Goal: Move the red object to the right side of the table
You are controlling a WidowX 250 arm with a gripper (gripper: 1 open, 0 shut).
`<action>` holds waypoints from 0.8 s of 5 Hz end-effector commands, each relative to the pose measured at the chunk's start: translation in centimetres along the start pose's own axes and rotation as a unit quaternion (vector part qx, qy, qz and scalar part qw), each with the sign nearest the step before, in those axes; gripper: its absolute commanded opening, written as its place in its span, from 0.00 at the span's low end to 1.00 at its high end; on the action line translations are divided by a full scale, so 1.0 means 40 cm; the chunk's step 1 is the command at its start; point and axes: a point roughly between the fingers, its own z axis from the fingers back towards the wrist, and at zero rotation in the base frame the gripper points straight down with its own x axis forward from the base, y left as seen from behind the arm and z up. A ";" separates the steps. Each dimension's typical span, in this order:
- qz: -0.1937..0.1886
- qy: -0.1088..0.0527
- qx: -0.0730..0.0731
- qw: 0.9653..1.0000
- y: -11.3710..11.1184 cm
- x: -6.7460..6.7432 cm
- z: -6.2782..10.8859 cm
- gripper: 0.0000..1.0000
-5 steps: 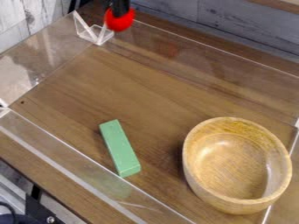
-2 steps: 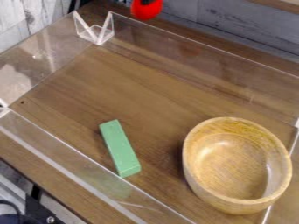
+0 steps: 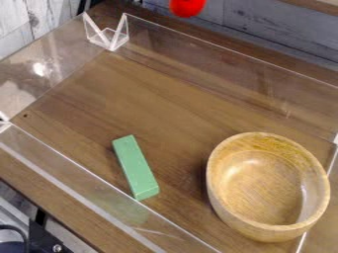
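I need to release the red object on the bare tabletop [image 3: 250, 118] just behind the large wooden bowl.
The red object [image 3: 187, 6] is a small round bright-red piece at the very top edge of the camera view, off the surface above the far wall of the table [image 3: 185, 109]. Its upper part is cut off by the frame. My gripper itself lies almost wholly beyond the top edge, so its fingers do not show. The red object hangs in the air with nothing under it, carried from above.
A green rectangular block [image 3: 133, 166] lies at the front left. A large wooden bowl [image 3: 268, 185] stands at the front right. Low clear acrylic walls border the tabletop, with a clear corner piece [image 3: 106, 32] at the far left.
The red object has travelled to the right along the top of the view and slightly upward, away from the clear corner piece. Block and bowl have not moved.
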 end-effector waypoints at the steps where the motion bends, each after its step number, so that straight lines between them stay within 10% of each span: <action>1: -0.004 -0.052 0.006 0.999 -0.064 0.009 0.086 0.00; 4: 0.004 -0.046 -0.025 0.999 -0.149 0.028 0.034 0.00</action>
